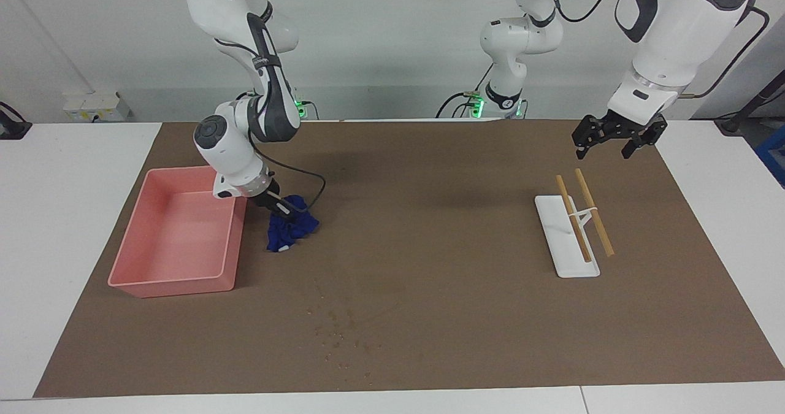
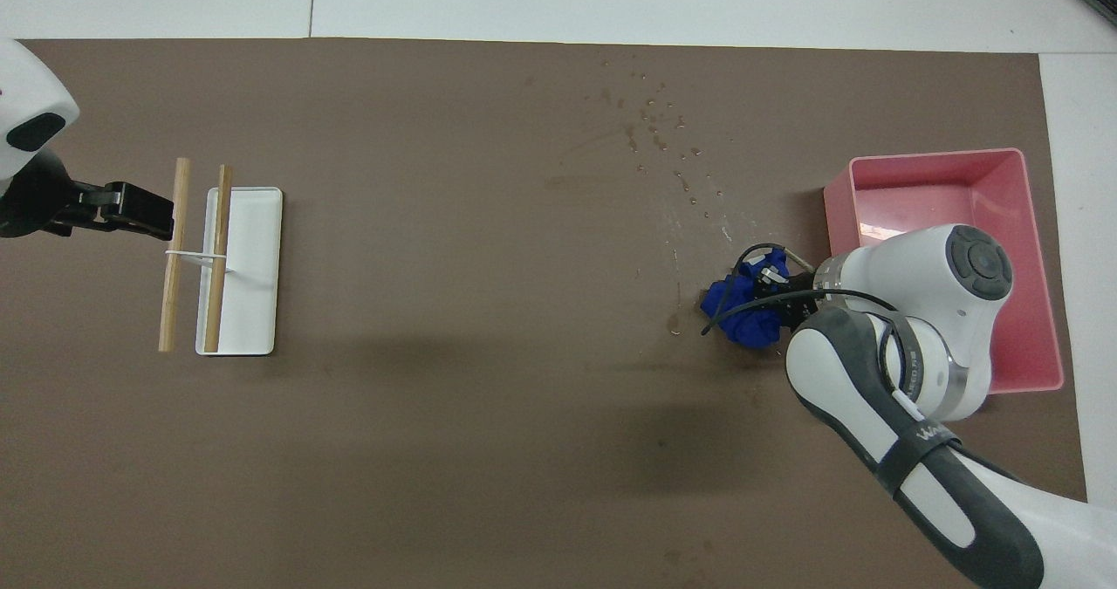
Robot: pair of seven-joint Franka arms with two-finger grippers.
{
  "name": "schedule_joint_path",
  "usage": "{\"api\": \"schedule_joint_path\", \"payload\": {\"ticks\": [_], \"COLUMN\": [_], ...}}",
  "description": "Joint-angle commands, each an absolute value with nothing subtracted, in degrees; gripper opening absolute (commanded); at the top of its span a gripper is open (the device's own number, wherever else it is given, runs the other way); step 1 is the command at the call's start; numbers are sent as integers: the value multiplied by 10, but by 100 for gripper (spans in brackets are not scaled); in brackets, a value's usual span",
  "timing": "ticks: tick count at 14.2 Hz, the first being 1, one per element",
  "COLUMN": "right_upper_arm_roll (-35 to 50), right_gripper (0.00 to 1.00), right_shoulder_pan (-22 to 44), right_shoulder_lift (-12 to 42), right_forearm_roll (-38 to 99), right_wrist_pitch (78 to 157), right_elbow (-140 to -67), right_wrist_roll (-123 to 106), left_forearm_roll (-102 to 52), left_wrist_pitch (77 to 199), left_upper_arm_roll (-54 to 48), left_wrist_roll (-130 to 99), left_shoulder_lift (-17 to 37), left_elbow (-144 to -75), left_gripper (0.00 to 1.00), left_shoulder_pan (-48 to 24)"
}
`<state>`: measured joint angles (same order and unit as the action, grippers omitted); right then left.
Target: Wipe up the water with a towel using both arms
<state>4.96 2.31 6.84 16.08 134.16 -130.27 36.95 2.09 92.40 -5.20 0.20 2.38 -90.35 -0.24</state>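
Observation:
My right gripper needs to set the blue towel inside the pink bin (image 2: pixel 907 328), against the bin's side facing the white stand. The blue towel is now bunched in my right gripper beside the bin.
The blue towel (image 1: pixel 293 227) hangs bunched from my right gripper (image 1: pixel 279 208), which is shut on it beside the pink bin. I cannot tell whether its lower end touches the brown mat. In the overhead view the towel (image 2: pixel 740 310) shows at the right gripper (image 2: pixel 772 282). The water (image 1: pixel 343 328) is a scatter of small droplets on the mat, farther from the robots than the towel; it also shows in the overhead view (image 2: pixel 654 131). My left gripper (image 1: pixel 604 147) is open and empty, up over the mat near the stand; it also shows in the overhead view (image 2: pixel 131 209).
A pink bin (image 1: pixel 172 285) stands at the right arm's end of the table (image 2: pixel 925 160). A white flat stand with two wooden rods (image 1: pixel 567 242) (image 2: pixel 253 266) lies at the left arm's end. The brown mat (image 1: pixel 429 218) covers the table's middle.

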Motion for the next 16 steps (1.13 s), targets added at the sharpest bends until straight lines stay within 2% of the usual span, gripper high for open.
{"api": "schedule_joint_path", "payload": {"ticks": [1, 5, 9, 12, 14, 16], "right_upper_arm_roll": [56, 55, 55, 55, 53, 53], "right_gripper": [0, 0, 0, 0, 0, 0], "right_shoulder_pan": [0, -9, -11, -11, -20, -45], "right_shoulder_lift": [37, -3, -60, -83, -86, -91], "right_forearm_roll": [146, 146, 146, 146, 142, 109], "right_wrist_pitch": [1287, 1203, 1142, 1063, 998, 976], "right_elbow": [-1369, -1390, -1374, -1303, -1228, -1184], "right_wrist_roll": [355, 339, 327, 337, 338, 319], "left_forearm_roll": [-5, -25, -25, -25, -25, -25], "left_wrist_pitch": [895, 881, 882, 882, 883, 883], "left_upper_arm_roll": [-53, -53, -49, -50, -50, -50], "left_wrist_roll": [11, 11, 7, 7, 7, 7], "left_shoulder_lift": [10, -6, -16, -17, -17, -17], "left_elbow": [-896, -894, -908, -909, -909, -910], "left_gripper": [100, 100, 100, 100, 100, 100], "left_shoulder_pan": [9, 12, 15, 11, 11, 11]}}
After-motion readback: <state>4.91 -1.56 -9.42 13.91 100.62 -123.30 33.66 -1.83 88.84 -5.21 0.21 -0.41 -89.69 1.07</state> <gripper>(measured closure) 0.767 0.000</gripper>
